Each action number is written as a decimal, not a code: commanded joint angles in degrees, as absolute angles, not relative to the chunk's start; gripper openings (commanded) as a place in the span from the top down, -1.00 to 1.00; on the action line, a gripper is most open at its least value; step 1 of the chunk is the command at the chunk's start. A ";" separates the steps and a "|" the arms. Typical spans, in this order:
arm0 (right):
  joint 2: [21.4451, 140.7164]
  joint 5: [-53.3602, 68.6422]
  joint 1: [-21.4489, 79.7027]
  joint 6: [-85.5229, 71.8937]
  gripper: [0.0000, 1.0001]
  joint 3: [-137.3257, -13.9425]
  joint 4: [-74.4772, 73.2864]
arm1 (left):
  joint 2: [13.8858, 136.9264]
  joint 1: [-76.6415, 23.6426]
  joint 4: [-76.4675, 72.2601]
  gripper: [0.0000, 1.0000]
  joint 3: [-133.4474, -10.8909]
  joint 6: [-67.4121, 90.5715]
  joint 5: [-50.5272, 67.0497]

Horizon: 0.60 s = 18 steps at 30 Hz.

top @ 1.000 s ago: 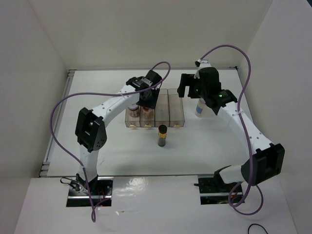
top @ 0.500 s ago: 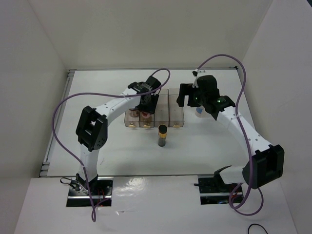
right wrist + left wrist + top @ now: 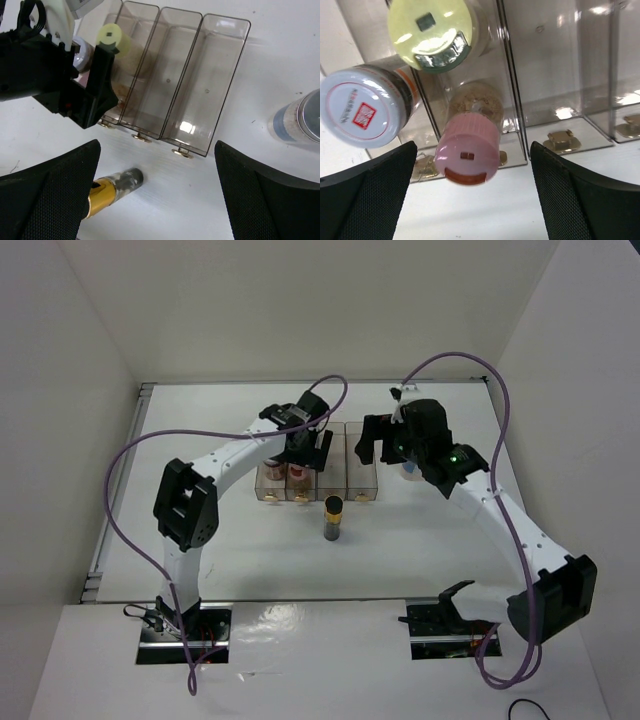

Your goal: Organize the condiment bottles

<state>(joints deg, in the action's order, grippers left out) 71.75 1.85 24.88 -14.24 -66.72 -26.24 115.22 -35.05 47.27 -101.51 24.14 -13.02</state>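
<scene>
The gold band [image 3: 333, 516] of the slim dark gold-banded bottle in front of the clear rack should be gripped next by my left gripper, once it gets there.
The clear rack [image 3: 360, 475] stands mid-table. In the left wrist view a grey-lidded jar [image 3: 362, 107] sits in its leftmost slot. The pink-lidded jar [image 3: 467, 155] stands in the second slot, in front of the yellow-green-lidded jar [image 3: 431, 30]. My left gripper [image 3: 470, 200] hangs open above the pink lid and is clear of it. The slim dark gold-banded bottle [image 3: 112, 192] stands on the table in front of the rack. My right gripper [image 3: 157, 200] is open above the table beside it and holds nothing. The blue-labelled clear jar [image 3: 297, 122] stands to the right of the rack.
The rack's two right slots [image 3: 200, 85] hold nothing. White walls enclose the table on three sides, and a metal rail [image 3: 120, 490] runs along its left edge. Purple cables [image 3: 130, 455] loop above both arms.
My left gripper has opened and let go of the pink-lidded jar, which now stands in the rack. My right arm has shifted slightly left over the rack's right end.
</scene>
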 commanded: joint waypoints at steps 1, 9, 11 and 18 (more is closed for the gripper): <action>67.77 4.91 26.27 -13.19 -0.98 -66.45 -25.58 | 108.73 -34.89 48.77 -1.00 -106.87 24.08 -14.32; 64.52 -17.03 27.43 -23.27 -0.98 -64.78 -28.82 | 101.87 -34.89 52.56 -1.00 -114.60 16.73 -8.30; 63.73 -17.75 25.59 -26.17 -0.98 -64.16 -28.83 | 99.86 -34.89 53.17 -1.00 -114.09 13.29 -4.06; 63.89 -14.59 18.81 -27.77 -0.98 -63.63 -26.10 | 94.66 -40.41 50.47 -1.00 -101.45 5.45 8.44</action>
